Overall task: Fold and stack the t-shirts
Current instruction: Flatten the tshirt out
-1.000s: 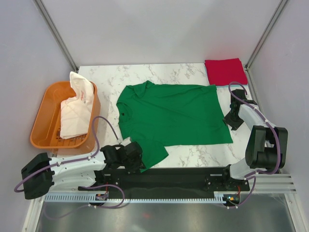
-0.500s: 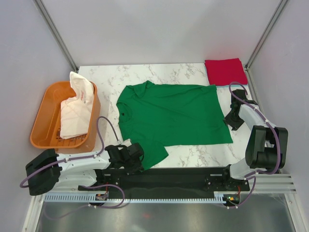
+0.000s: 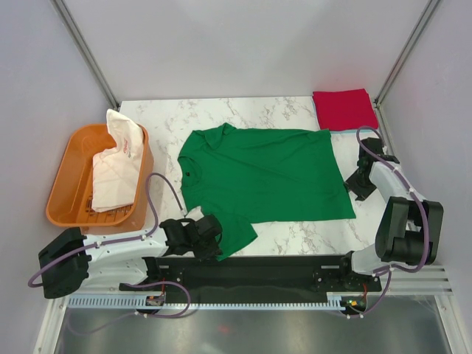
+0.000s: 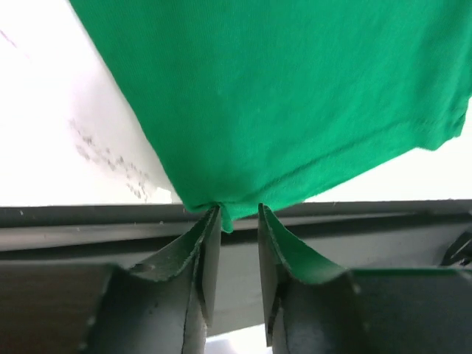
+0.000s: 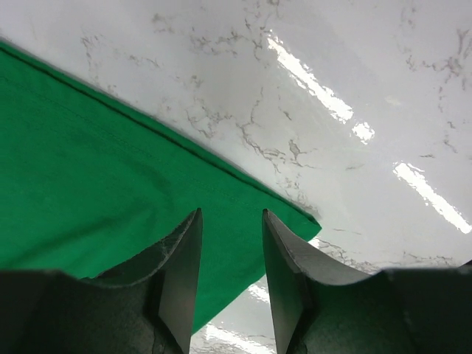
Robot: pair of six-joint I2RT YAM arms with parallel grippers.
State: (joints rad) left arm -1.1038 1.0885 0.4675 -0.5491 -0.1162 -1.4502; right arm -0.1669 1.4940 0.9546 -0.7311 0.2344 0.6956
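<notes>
My left gripper has only a small corner of the green t-shirt's near sleeve between its fingers and isn't gripping it yet, so I will open wider and pinch the sleeve's end [image 4: 247, 206] deeper before folding.
The green t-shirt [image 3: 265, 177] lies spread flat mid-table, collar to the left. My left gripper [image 3: 209, 240] is at its near sleeve by the front edge. In the left wrist view the jaws [image 4: 237, 210] stand a little apart, and the sleeve's tip [image 4: 225, 217] hangs between the fingertips. My right gripper [image 3: 360, 179] is open at the shirt's right hem. In the right wrist view it [image 5: 231, 214] hovers over the shirt's corner [image 5: 291, 217]. A folded red t-shirt [image 3: 341, 108] lies at the back right. A white t-shirt with red print [image 3: 118, 166] lies in the tub. A pale blue edge shows under the red t-shirt.
The orange plastic tub [image 3: 66, 184] stands at the left edge of the marble table [image 3: 295, 110]. A black rail [image 3: 258, 269] runs along the front edge under the left gripper. Grey walls close the back and sides.
My right gripper has shifted slightly to the right, toward the shirt's edge. My left arm has edged a little to the right at the sleeve. The shirts have not moved.
</notes>
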